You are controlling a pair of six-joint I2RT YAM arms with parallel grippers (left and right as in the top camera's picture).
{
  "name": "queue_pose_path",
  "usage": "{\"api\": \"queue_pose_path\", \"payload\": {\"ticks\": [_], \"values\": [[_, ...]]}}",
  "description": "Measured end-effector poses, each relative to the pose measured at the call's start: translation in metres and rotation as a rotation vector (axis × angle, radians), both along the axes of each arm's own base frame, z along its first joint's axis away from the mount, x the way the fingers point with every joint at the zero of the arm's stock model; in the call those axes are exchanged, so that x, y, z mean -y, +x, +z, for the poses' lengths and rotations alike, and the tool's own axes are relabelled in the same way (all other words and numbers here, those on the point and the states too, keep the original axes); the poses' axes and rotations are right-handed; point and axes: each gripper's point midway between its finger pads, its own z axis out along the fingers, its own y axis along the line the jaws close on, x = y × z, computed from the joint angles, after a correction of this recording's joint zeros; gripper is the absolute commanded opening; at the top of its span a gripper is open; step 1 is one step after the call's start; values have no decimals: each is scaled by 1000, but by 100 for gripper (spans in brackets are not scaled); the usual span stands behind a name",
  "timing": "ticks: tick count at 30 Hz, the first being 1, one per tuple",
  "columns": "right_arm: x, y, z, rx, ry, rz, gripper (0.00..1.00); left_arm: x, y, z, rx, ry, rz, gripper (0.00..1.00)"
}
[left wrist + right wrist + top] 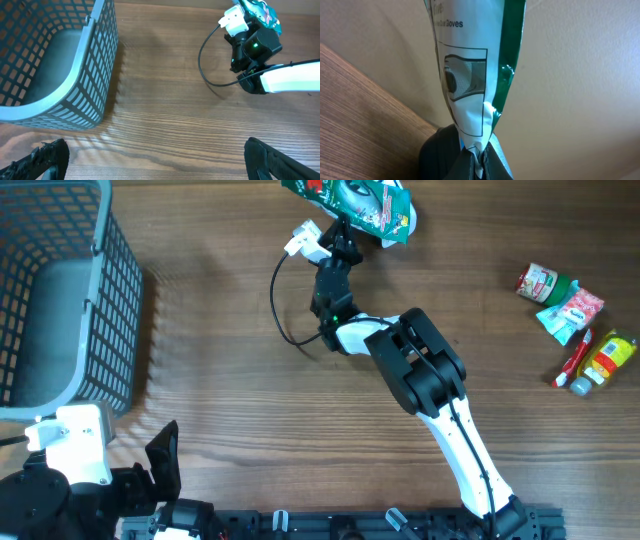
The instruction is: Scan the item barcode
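The robot's right gripper needs to set the glove packet down over the pale pouch [597,302] between the tin and yellow bottle.
The item is a green and white glove packet [362,202] at the far edge of the table, held up off the wood. My right gripper [340,232] is shut on its crimped bottom edge. In the right wrist view the packet [470,75] rises straight from the gripper [481,156], showing black print and a boxed drawing. No barcode shows in any view. My left gripper [157,161] sits at the near left of the table, open wide with only bare wood between its black fingertips [47,157].
A grey mesh basket [112,300] stands at the far left, close to the left arm. A black cable [278,310] loops beside the right wrist. At the right edge lie a small red and white tin [540,282], a pale pouch [570,310] and a yellow bottle [612,358].
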Motion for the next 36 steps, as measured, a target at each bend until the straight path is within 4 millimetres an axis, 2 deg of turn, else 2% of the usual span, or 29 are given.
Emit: {"api": "queue_pose_path", "payload": {"ticks": [21, 26, 36], "values": [[0, 0, 0, 15, 73, 10, 4, 0, 0, 0, 0, 0, 0, 100], [0, 1, -5, 4, 111, 15, 4, 0, 0, 0, 0, 0, 0, 100], [8, -3, 8, 61, 148, -21, 4, 0, 0, 0, 0, 0, 0, 100]]}}
